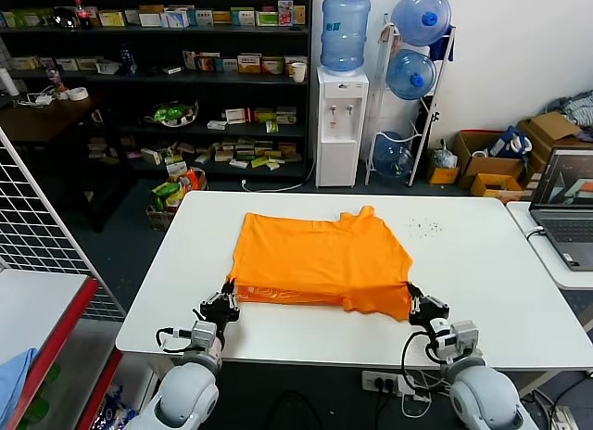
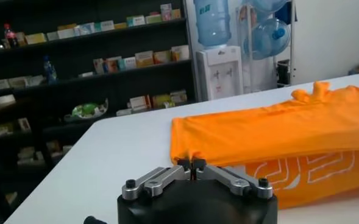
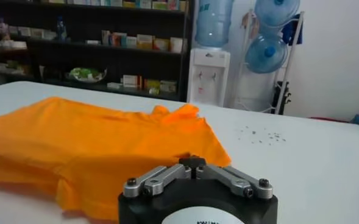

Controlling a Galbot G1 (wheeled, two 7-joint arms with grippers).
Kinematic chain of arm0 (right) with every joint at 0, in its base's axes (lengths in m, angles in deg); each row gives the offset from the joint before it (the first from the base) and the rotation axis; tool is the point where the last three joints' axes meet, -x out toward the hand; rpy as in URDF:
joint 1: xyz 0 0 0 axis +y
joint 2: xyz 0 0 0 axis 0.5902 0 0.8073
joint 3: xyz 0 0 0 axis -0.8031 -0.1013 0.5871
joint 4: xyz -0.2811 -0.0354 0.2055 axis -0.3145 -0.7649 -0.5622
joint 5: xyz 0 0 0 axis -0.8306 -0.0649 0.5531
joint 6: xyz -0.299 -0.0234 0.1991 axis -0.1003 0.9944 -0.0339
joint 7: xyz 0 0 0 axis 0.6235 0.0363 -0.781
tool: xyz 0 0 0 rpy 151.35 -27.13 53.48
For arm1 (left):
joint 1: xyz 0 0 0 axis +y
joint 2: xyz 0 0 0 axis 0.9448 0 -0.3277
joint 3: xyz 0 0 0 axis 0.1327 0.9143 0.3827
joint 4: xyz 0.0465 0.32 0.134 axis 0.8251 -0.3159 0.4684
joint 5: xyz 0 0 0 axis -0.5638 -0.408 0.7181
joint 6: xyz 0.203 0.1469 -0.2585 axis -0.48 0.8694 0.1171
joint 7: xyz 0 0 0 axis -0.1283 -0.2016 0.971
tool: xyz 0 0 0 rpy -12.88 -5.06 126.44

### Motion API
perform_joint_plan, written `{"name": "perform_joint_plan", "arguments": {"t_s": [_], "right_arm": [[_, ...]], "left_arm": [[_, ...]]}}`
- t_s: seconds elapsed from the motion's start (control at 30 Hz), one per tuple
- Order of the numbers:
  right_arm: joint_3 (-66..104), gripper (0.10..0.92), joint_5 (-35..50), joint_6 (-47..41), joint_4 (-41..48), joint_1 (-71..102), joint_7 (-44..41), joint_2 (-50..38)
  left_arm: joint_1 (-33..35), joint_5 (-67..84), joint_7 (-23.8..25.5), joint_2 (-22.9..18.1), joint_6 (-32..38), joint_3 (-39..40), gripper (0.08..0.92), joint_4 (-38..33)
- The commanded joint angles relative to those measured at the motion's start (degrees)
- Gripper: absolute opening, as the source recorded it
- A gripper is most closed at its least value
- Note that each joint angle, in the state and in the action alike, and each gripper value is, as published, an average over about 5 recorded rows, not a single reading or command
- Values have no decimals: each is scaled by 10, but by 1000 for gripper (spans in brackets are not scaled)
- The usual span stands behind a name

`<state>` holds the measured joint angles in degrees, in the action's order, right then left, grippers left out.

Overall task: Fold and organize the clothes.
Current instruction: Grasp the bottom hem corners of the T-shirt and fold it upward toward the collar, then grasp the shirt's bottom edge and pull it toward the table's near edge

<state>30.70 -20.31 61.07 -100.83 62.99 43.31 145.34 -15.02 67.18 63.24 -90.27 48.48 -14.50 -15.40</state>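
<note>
My left gripper pinches the upper layer's corner above the lettered lower layer; I will open, grab the lower layer's near corner [image 1: 242, 297] and pull the T-shirt closer.
The bright orange T-shirt [image 1: 320, 254] lies on the white table [image 1: 491, 272], folded so an upper layer covers a lower one; white lettering [image 2: 301, 169] shows on the lower layer at the near edge. My left gripper [image 1: 225, 300] is at the shirt's near left corner, shut on the fabric's edge [image 2: 191, 163]. My right gripper [image 1: 419, 305] is at the near right corner, shut on the fabric there [image 3: 191, 161]. The shirt lies on the right side of the left wrist view and the left side of the right wrist view.
A laptop [image 1: 567, 203] stands on a side table at the right. A wire rack [image 1: 37, 226] and a red shelf with a light blue cloth [image 1: 14, 379] are at the left. A water dispenser [image 1: 341, 124] and stocked shelves [image 1: 185, 78] stand behind the table.
</note>
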Motion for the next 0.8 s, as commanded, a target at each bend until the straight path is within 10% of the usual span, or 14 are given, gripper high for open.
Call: {"name": "perform_joint_plan", "arguments": {"t_s": [0.03, 0.33, 0.8], "right_arm": [[-46, 125, 7, 12, 98, -108, -5, 5], [-50, 199, 6, 15, 108, -108, -25, 12], [18, 597, -15, -56, -32, 67, -22, -7]], "left_arm": [[-72, 2, 1, -3, 0, 22, 104, 70], [-73, 22, 16, 1, -19, 22, 137, 73], [17, 50, 16, 29, -28, 11, 533, -6]]}}
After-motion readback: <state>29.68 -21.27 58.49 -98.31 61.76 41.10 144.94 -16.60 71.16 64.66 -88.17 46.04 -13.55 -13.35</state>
